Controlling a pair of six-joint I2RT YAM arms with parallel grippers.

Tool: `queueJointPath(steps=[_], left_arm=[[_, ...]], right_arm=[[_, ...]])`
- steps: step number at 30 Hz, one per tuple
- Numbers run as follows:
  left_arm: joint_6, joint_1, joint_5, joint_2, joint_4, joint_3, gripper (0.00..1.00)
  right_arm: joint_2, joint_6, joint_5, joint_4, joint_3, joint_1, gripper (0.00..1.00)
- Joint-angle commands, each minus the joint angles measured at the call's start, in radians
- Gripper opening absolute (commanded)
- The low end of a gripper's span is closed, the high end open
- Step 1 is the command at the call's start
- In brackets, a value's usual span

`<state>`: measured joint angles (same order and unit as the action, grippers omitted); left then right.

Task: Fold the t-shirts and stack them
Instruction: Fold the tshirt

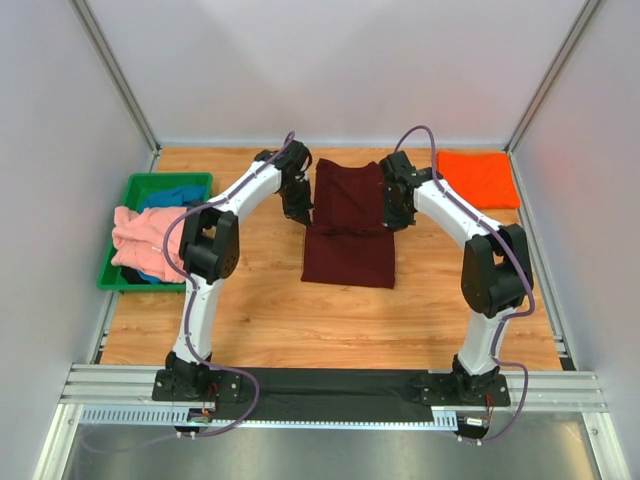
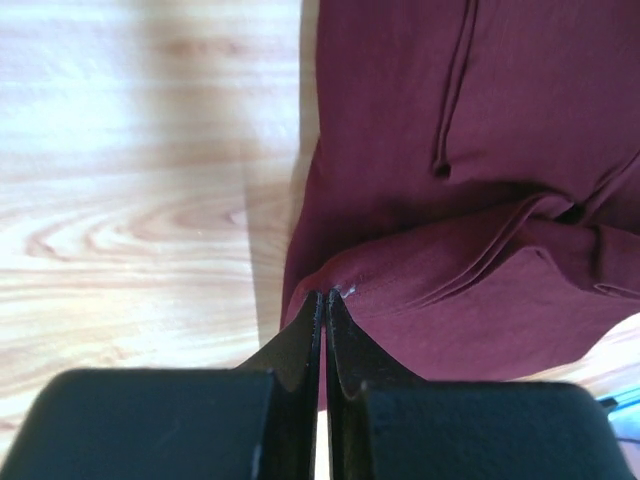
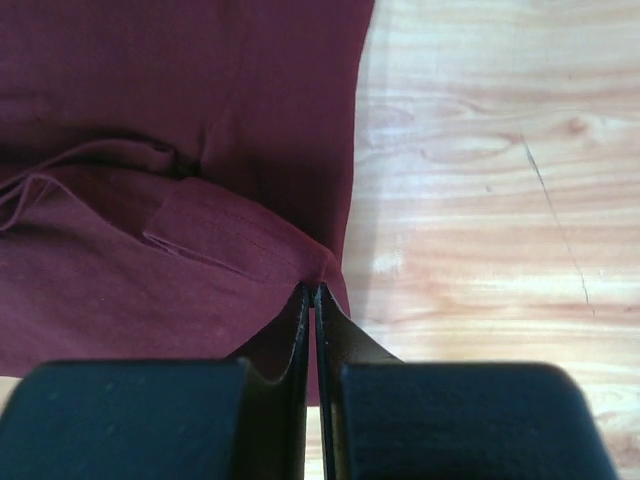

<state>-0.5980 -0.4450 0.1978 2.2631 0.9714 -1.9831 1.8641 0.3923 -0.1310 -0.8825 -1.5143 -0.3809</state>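
The maroon t-shirt's hem is bunched up across its middle, so the robot's left gripper needs to stay closed on the hem's corner [image 2: 300, 290] and pull the hem outward to straighten it before it opens.
The dark maroon t-shirt [image 1: 348, 240] lies mid-table, its near half folded toward the far half. My left gripper [image 1: 298, 212] is at the fold's left edge and my right gripper [image 1: 392, 218] at its right edge. In the left wrist view the left gripper [image 2: 327, 293] is shut, pinching the edge of the maroon cloth [image 2: 480, 150]. In the right wrist view the right gripper [image 3: 312, 288] is likewise shut on the hem of the maroon cloth [image 3: 150, 100]. A folded orange t-shirt [image 1: 478, 178] rests at the back right.
A green tray [image 1: 160, 180] stands at the left edge, holding a crumpled salmon-pink shirt [image 1: 145, 245] and a blue shirt [image 1: 172, 195]. Bare wooden tabletop [image 1: 330, 320] lies in front of the maroon shirt. Grey walls close in both sides.
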Motion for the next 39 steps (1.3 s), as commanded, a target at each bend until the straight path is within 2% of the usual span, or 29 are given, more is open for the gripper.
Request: queueJointPath(steps=[1, 10, 16, 24, 26, 31, 36, 39], left_arm=[[0.026, 0.022, 0.031, 0.007, -0.003, -0.072, 0.0], [0.024, 0.052, 0.109, 0.069, -0.063, -0.148, 0.0], [0.02, 0.06, 0.158, 0.079, -0.125, -0.155, 0.0], [0.001, 0.081, 0.173, 0.15, -0.125, -0.206, 0.0], [-0.005, 0.089, 0.186, 0.159, -0.144, -0.204, 0.0], [-0.011, 0.101, 0.193, 0.164, -0.189, -0.198, 0.0], [0.013, 0.108, 0.293, 0.156, -0.266, -0.192, 0.21], [0.049, 0.109, 0.267, 0.115, -0.28, -0.183, 0.3]], right_arm=[[0.029, -0.04, 0.03, 0.008, -0.084, 0.025, 0.0], [0.13, -0.056, 0.08, -0.001, -0.213, 0.068, 0.0], [0.142, -0.035, 0.097, 0.039, -0.192, 0.102, 0.0], [0.155, -0.026, 0.116, 0.082, -0.172, 0.132, 0.0], [0.175, -0.026, 0.16, 0.091, -0.17, 0.137, 0.0], [0.175, 0.003, 0.202, 0.192, -0.115, 0.152, 0.02], [0.188, 0.014, 0.223, 0.223, -0.122, 0.188, 0.06], [0.208, -0.009, 0.292, 0.229, -0.152, 0.214, 0.16]])
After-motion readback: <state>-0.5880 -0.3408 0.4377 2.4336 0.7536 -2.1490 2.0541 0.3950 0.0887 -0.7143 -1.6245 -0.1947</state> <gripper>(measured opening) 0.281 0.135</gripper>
